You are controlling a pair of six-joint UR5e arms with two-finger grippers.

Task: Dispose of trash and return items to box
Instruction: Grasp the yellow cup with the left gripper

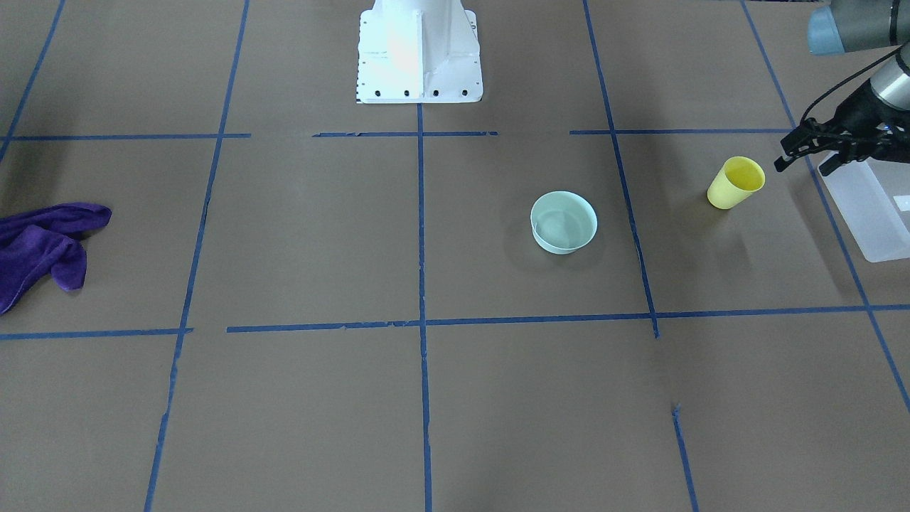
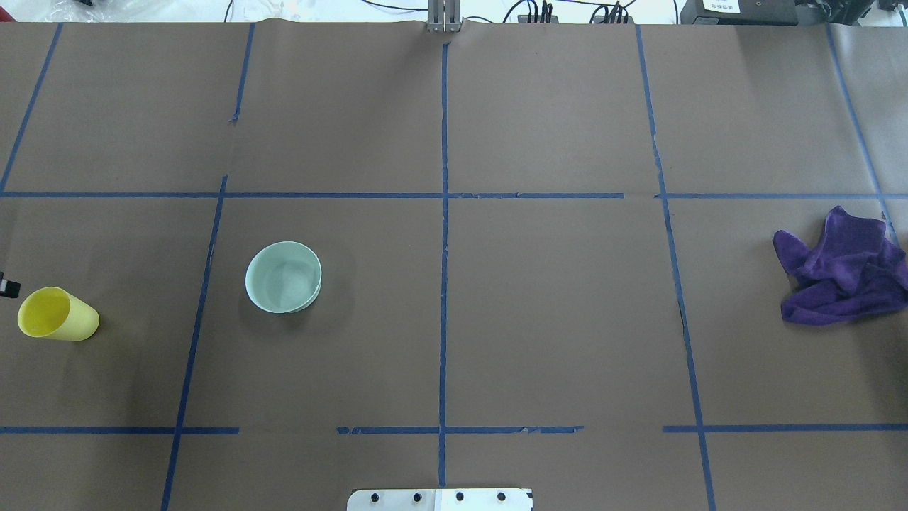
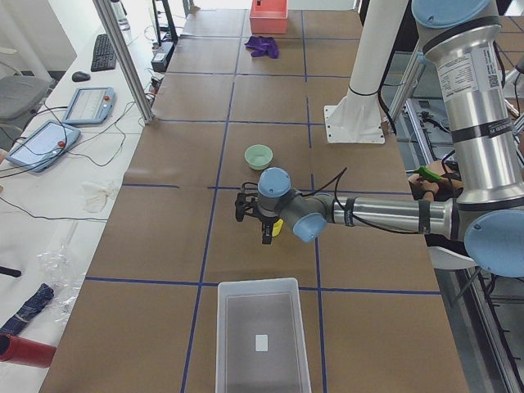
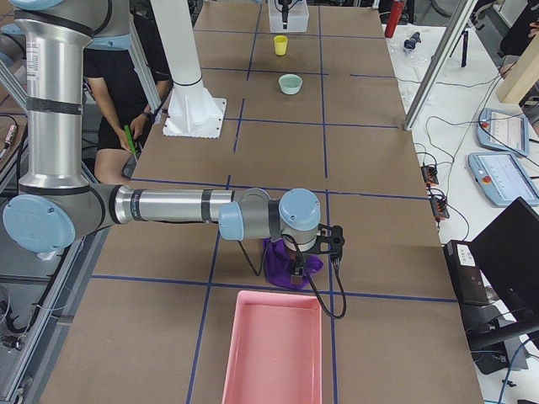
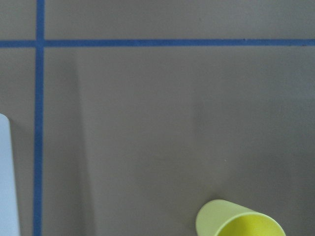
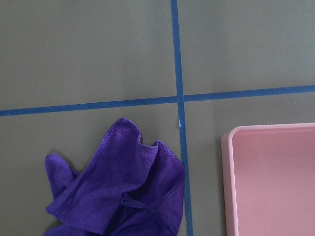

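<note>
Next, I lower my right gripper and close it on the bunched middle of the purple cloth [image 1: 44,239] [image 6: 102,187], near where the cloth's small flap sticks out.
The yellow cup [image 1: 736,183] stands upright on the brown table; it also shows in the overhead view [image 2: 57,314] and at the bottom of the left wrist view [image 5: 241,220]. The frosted white box [image 1: 871,206] lies just beyond it at the table's end and is empty in the left side view [image 3: 262,336]. My left gripper [image 1: 782,155] hovers open and empty between cup and box, close to the cup's rim. My right gripper [image 4: 299,259] hangs open over a purple cloth [image 6: 118,191].
A mint bowl [image 1: 564,222] stands toward the middle of the table, also in the overhead view [image 2: 284,277]. A pink bin [image 6: 270,177] lies beside the purple cloth at the left end. The robot's white base [image 1: 419,50] stands at the table's back edge.
</note>
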